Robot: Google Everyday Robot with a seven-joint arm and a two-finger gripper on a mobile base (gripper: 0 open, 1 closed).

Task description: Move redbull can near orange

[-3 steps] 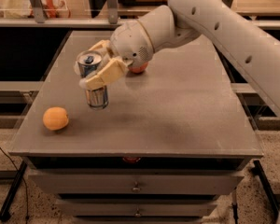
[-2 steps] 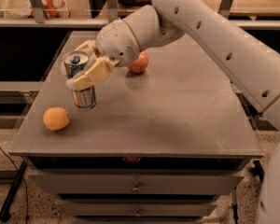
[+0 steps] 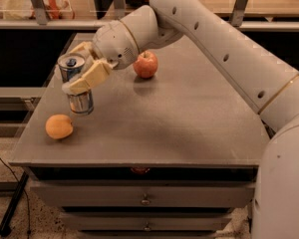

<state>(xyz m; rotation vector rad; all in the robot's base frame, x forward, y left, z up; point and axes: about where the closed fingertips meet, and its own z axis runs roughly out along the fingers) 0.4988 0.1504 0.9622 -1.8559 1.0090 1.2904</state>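
The robot's gripper should first lower the redbull can, still a few centimetres above the table, and then release it upright on the grey table, close against the orange's side [image 3: 79, 121] facing the apple.
My gripper [image 3: 79, 69] is shut on the redbull can [image 3: 77, 88], a slim blue-and-silver can with a silver top. The cream fingers [image 3: 87, 78] clasp its upper half. The can stands upright at the left part of the grey table [image 3: 189, 128], its base at or just above the surface. The orange [image 3: 59, 126] lies on the table near the front left corner, a short way in front and to the left of the can, apart from it.
A red apple [image 3: 146, 63] sits behind and to the right of the can, under my arm. The table's left edge runs close to the can and the orange. Drawers [image 3: 145, 199] lie below the tabletop. Shelving stands behind.
My gripper has carried the can leftward, closer to the orange. The apple, earlier partly hidden behind my gripper, now shows in full.
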